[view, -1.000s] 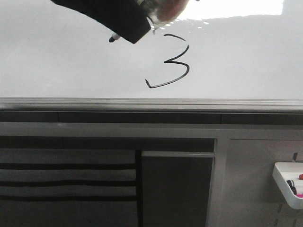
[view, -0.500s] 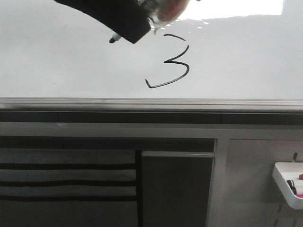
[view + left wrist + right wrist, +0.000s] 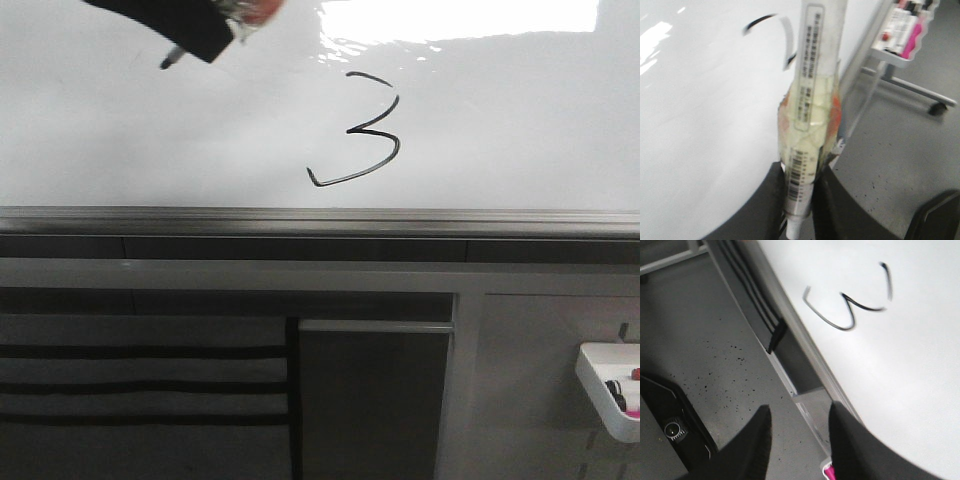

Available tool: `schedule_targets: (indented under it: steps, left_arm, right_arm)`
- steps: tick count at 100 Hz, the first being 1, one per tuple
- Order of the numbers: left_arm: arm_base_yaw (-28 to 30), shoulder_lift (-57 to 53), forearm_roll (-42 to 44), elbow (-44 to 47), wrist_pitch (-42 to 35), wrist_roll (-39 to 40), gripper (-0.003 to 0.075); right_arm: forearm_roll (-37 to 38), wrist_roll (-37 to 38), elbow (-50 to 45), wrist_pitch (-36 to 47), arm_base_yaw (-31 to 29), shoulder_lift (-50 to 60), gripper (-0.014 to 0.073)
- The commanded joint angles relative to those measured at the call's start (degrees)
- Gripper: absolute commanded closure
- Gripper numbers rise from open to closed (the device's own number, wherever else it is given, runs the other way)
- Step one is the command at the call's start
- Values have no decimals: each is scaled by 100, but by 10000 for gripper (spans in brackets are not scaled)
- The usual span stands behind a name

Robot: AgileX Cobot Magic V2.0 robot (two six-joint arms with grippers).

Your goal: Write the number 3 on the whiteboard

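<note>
The left gripper needs to release the taped marker on the whiteboard's blank outer part (image 3: 66, 74), clear of the 3.
A black hand-drawn number 3 (image 3: 362, 130) with a long lower tail stands on the glossy whiteboard (image 3: 520, 130). My left gripper (image 3: 200, 35) is at the top left of the front view, up and left of the digit, shut on a taped marker (image 3: 810, 105) whose dark tip (image 3: 167, 62) points down-left, off the board surface. Part of the digit (image 3: 771, 30) shows beside the marker in the left wrist view. My right gripper (image 3: 799, 415) is open and empty below the board's edge; the number 3 (image 3: 852, 302) shows in its view.
A grey metal edge strip (image 3: 320, 218) runs along the board's lower side, with dark slatted panels (image 3: 140, 385) beneath. A small white tray (image 3: 610, 385) with markers hangs at the lower right. It also shows in the left wrist view (image 3: 905, 30) above the speckled grey floor (image 3: 705, 340).
My left gripper has moved up and to the left with the marker, away from the digit. The digit is unchanged.
</note>
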State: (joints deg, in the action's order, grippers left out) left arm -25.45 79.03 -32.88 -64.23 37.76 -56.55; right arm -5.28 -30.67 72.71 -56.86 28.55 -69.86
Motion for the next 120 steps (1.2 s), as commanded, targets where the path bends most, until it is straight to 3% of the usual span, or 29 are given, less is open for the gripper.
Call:
schedule_targets:
  steps: [1,12,29,72,82,102,108,120]
  left_arm:
    - [486,-155,-130,191,-826,642,738]
    - [1013,-155,-300,748,-1857,1205,738]
    - [1306,-11,-913,1285,-3017,1252,738]
    - [1306,270,-1051,1264,-3040,1252,733]
    - [1306,218,-1002,1264,-2957,1241,645]
    - [1306,-60,-786,1242,-2869,1222,298]
    - [1306,-241,-498,1200,-2612,1222,267]
    - [1306,-874,-78,1063,-1752,1222,282]
  right_arm:
    - [45,320,130,103,-351,264,350]
    - [35,342,111,28,-577,315,350]
    - [35,342,111,13,-616,318,350]
    - [35,342,111,33,-616,318,350]
    - [24,342,111,33,-616,318,350]
    - [24,1104,111,-28,-712,349,350]
    - [24,1305,111,-138,-860,439,350]
    - [24,1828,-39,-241,-1227,811,350]
